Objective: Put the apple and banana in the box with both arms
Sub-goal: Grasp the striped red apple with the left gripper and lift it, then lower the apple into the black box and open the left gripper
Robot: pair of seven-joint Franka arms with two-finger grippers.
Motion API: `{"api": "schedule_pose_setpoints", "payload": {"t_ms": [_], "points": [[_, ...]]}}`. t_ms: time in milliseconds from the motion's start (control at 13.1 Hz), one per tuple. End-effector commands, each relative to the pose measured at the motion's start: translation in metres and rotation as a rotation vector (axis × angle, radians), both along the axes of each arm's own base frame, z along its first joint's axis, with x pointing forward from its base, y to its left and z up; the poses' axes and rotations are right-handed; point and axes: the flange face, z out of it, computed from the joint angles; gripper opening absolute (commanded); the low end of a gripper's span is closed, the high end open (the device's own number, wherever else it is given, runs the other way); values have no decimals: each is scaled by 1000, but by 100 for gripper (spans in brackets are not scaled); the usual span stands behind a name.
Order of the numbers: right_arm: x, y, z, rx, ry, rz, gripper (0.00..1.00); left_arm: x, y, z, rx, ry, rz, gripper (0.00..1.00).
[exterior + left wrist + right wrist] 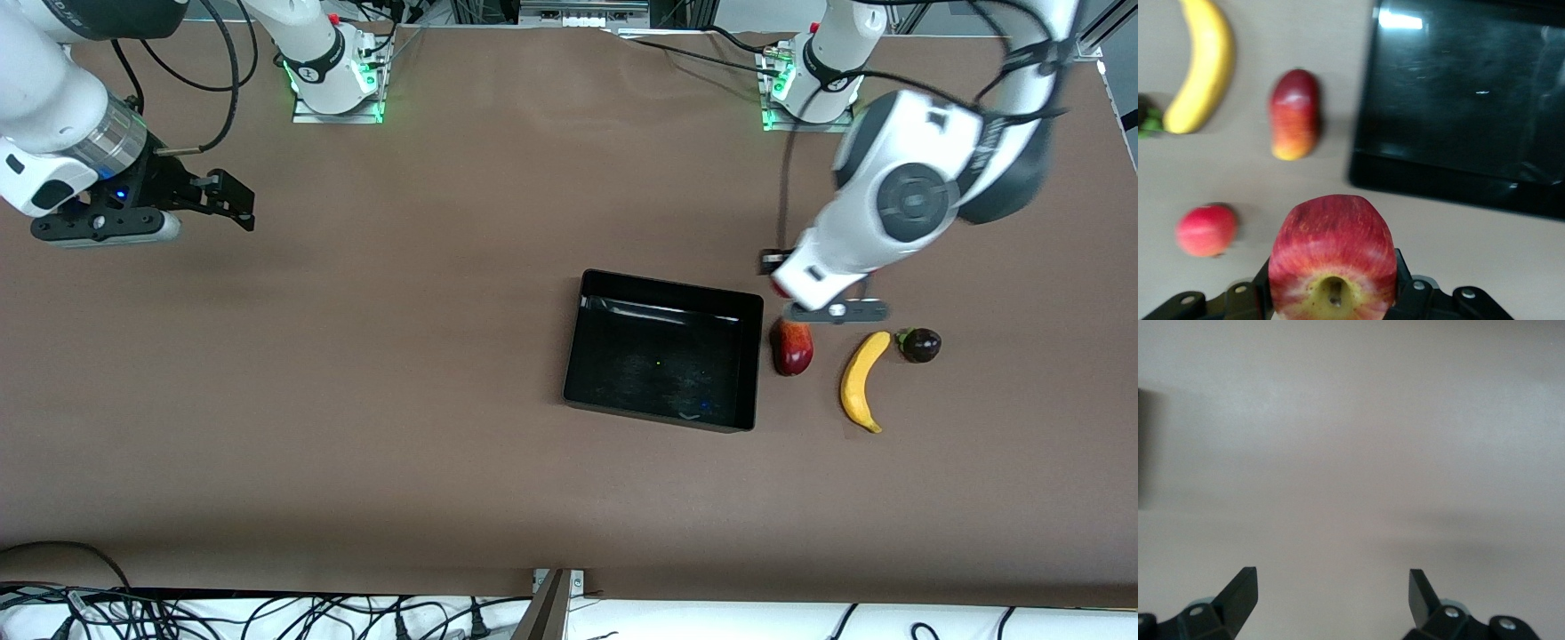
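Observation:
My left gripper will set the apple down in the black box (701,334) (1453,139), near the corner nearest the left arm.
My left gripper (782,283) is shut on the apple (1333,257), red with pale yellow streaks, its dimpled end toward the wrist camera. It holds the apple in the air over the table, just off the corner of the black box (662,418), toward the left arm's end. In the front view the arm hides almost all of the apple. The yellow banana (864,380) lies on the table beside the box, also in the left wrist view (1201,67). The box (1431,187) holds no fruit. My right gripper (233,200) is open, up over bare table at the right arm's end (1331,587).
A dark-red-and-orange mango (792,347) lies between the box and the banana. A small dark purple fruit (920,344) sits at the banana's tip. A round red fruit (1206,230) lies under the left arm, hidden in the front view.

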Motion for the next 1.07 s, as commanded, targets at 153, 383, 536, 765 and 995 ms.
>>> {"api": "schedule_pose_setpoints", "payload": {"t_ms": [153, 383, 536, 765, 995], "points": [[11, -3, -8, -58, -56, 25, 100, 28, -51, -100, -71, -33, 20, 0], [13, -7, 8, -60, -71, 16, 100, 34, -53, -150, -90, -54, 23, 2], [18, -7, 10, -60, -84, 13, 100, 24, -53, -174, -82, -22, 20, 4], [25, 0, 14, -41, -90, -2, 100, 22, -51, -186, -75, -5, 29, 99], [31, 3, 19, -53, -104, 6, 100, 35, -33, -157, -66, -22, 50, 100]]}}
